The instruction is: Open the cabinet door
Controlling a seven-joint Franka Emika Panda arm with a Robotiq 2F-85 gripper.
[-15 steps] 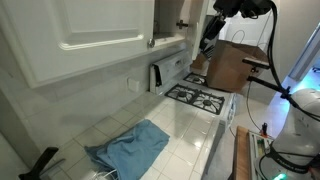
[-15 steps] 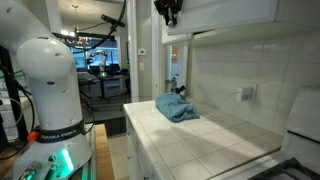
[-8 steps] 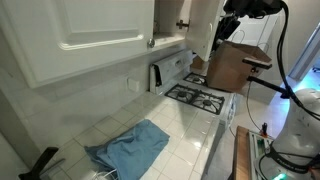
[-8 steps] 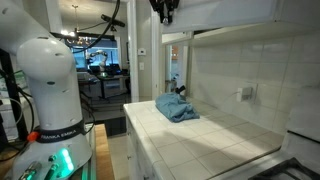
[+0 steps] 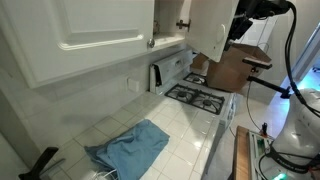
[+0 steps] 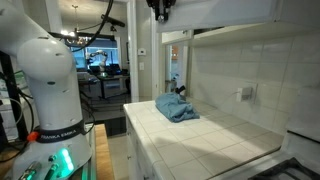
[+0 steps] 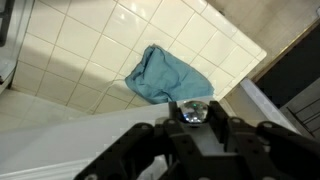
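Note:
Next, my gripper will let go of the small shiny silver round knob, now between its two fingers, when the cabinet door is swung wider, up higher than the tiled counter (image 5: 238, 33).
The cabinet door (image 5: 210, 28) is white and stands swung out from the wall cabinet, showing its plain back in an exterior view. My gripper (image 5: 237, 28) is at its outer lower corner, and it also shows at the top edge of an exterior view (image 6: 160, 9). In the wrist view my gripper (image 7: 191, 120) is shut on the small round knob (image 7: 192, 110), which sits between the two fingers. The door's white face (image 7: 60, 145) fills the lower left of that view.
The wider white door (image 5: 80, 30) beside it is closed. A blue cloth (image 5: 128, 147) lies on the white tiled counter (image 5: 185, 125), below the door in the wrist view (image 7: 165, 73). A gas stove (image 5: 200, 97) and a brown paper bag (image 5: 228, 68) lie beyond.
The cabinet door has swung further out from the cabinet. My gripper has moved with it, holding the knob, away from the cabinet front.

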